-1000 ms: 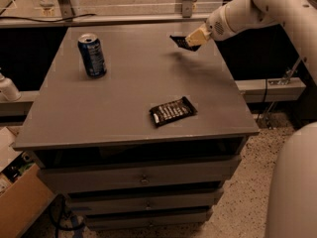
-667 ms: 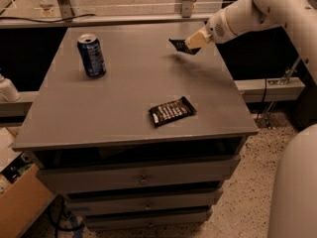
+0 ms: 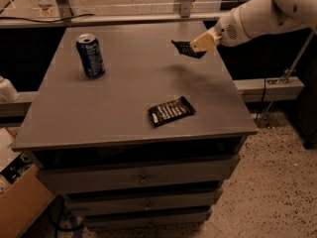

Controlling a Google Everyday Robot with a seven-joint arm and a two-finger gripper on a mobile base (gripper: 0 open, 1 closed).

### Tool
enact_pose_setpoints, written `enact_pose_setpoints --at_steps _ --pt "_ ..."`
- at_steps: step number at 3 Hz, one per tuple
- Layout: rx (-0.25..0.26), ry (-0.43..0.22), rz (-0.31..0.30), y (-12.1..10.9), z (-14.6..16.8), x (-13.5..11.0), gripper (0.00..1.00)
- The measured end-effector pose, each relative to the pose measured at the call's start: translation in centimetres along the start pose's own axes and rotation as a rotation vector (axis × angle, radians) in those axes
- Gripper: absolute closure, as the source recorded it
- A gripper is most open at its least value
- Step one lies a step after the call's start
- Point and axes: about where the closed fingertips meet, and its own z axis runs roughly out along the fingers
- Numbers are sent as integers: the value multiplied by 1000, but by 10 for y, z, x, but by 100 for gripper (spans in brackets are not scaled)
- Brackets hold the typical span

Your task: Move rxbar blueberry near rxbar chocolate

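I need to let go of the rxbar blueberry, which hangs above the table now, with my gripper on the table (image 3: 206,96) beside the end of the rxbar chocolate, towards the rail.
The rxbar chocolate (image 3: 171,110), a black bar with rows of white lettering, lies flat near the front right of the grey table (image 3: 124,88). My gripper (image 3: 190,48) is above the table's far right part, reaching in from the right on the white arm (image 3: 257,16). It is shut on a small dark flat bar, the rxbar blueberry (image 3: 182,47), which sticks out to the left of the tan fingers (image 3: 203,41). The bar hangs in the air above the table and casts a shadow below it, well behind the chocolate bar.
A blue soda can (image 3: 90,56) stands upright at the far left of the table. Drawers (image 3: 141,180) fill the table's front. A cardboard box (image 3: 20,202) sits on the floor at the lower left. A rail (image 3: 270,88) runs along the right side.
My gripper has moved a little up and toward the front with the dark bar in it. The chocolate bar and the can have not moved.
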Motion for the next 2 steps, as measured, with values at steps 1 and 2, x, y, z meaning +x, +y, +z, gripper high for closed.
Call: enact_pose_setpoints --at_steps 1,2 --pt "23 40 15 25 -35 20 100" --pt "52 108 45 44 -64 48 100"
